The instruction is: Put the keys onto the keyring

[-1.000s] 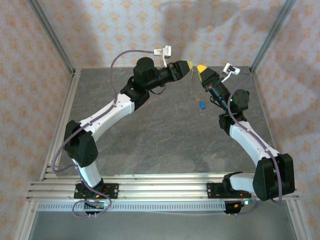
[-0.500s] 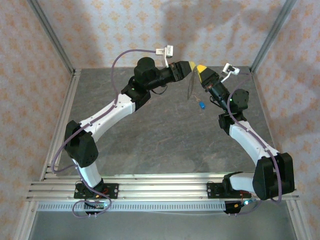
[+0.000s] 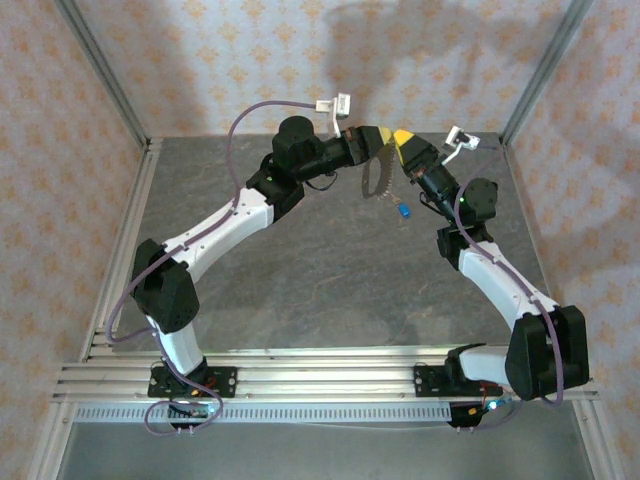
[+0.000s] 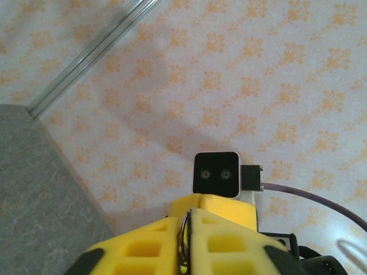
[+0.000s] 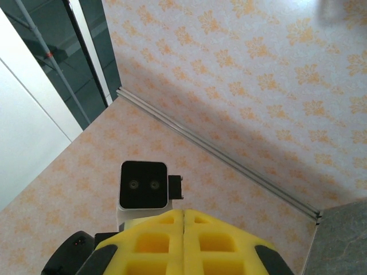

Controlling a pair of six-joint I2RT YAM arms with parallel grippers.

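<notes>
The keyring is sunk in the seam of my left gripper, so my right gripper will open and take the keyring before my left gripper takes it again by its edge point(image 4: 187, 216).
The keyring point(image 3: 376, 176), a thin pale loop with a beaded edge, hangs in the air at the back of the table, just under the two yellow tips. My left gripper point(image 3: 380, 136) is shut on it. In the left wrist view a thin metal edge of the keyring point(image 4: 183, 236) shows in the seam of the left gripper point(image 4: 188, 215). My right gripper point(image 3: 402, 139) meets the ring's top from the right and is shut. The right gripper point(image 5: 183, 216) has its pads pressed flat together. One of the keys point(image 3: 403, 211), with a blue head, sits below the ring; I cannot tell whether it hangs or lies.
The grey table point(image 3: 320, 290) lies inside metal corner posts and patterned walls. Each wrist view faces the other arm's camera box: the right arm's point(image 4: 216, 173) and the left arm's point(image 5: 143, 184). Both arms reach toward the back centre.
My left gripper has moved right and shut on the keyring. The ring has turned from edge-on to broadside and shifted slightly left. The right arm and the blue key have stayed put.
</notes>
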